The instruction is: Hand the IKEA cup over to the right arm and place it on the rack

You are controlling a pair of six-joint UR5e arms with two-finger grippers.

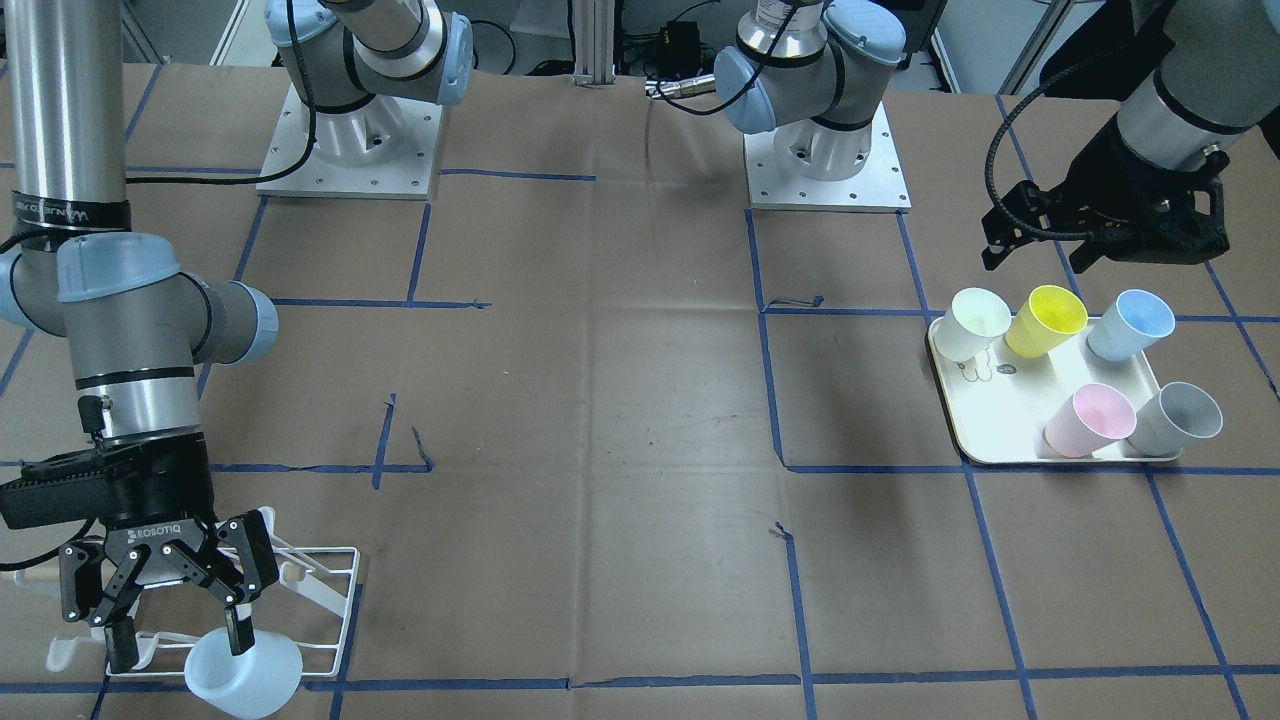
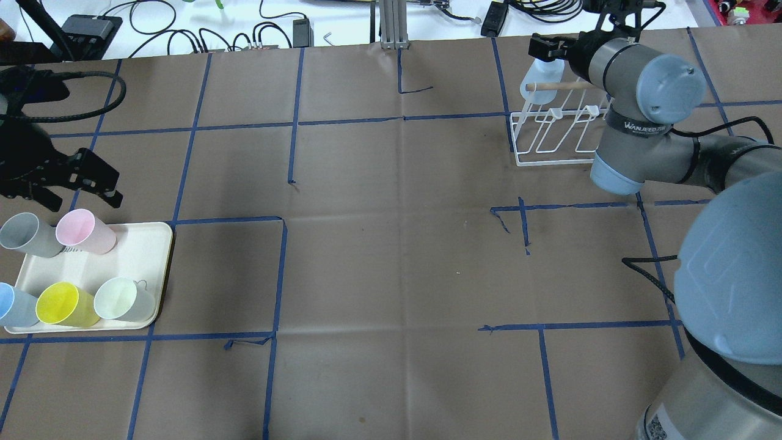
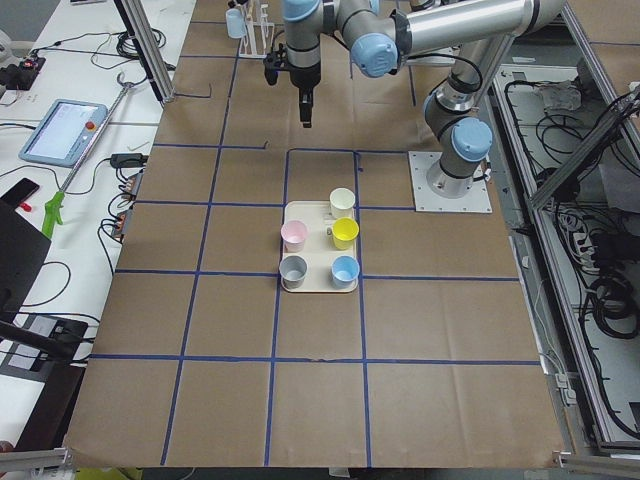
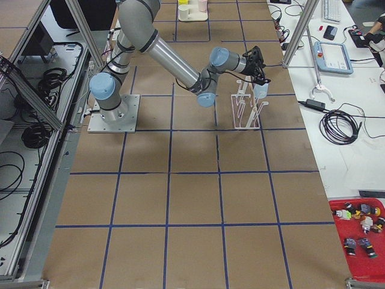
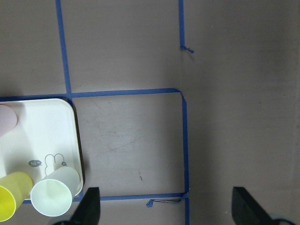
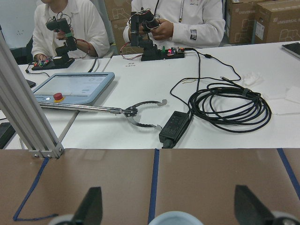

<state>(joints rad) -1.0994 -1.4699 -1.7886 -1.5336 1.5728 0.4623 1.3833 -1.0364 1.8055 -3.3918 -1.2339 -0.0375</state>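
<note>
My left gripper should close on the white cup's rim (image 1: 955, 308) (image 5: 71, 199) on the side that faces away from the yellow cup, putting one finger inside the white cup.
A pale blue-white cup (image 1: 243, 677) sits tilted on the end of the white wire rack (image 1: 322, 590), beside its wooden dowel handle (image 2: 559, 87). My right gripper (image 1: 180, 648), marked ROBOTIQ, hangs over the rack with its fingers spread wide. One fingertip (image 1: 238, 635) is at the cup's rim, and I cannot tell whether it touches. In the right wrist view the cup's rim (image 6: 176, 218) shows low between the spread fingers. My left gripper (image 1: 1035, 255) is open and empty, hovering beside the cream tray (image 1: 1000, 430); it also shows in the overhead view (image 2: 84, 201).
The tray (image 2: 146, 250) at the robot's left holds several cups: white (image 1: 972, 322), yellow (image 1: 1046, 320), blue (image 1: 1130, 325), pink (image 1: 1090, 420), grey (image 1: 1180, 420). Both arm bases stand at the table's robot side. Operators, a tablet and cables are beyond the rack's edge.
</note>
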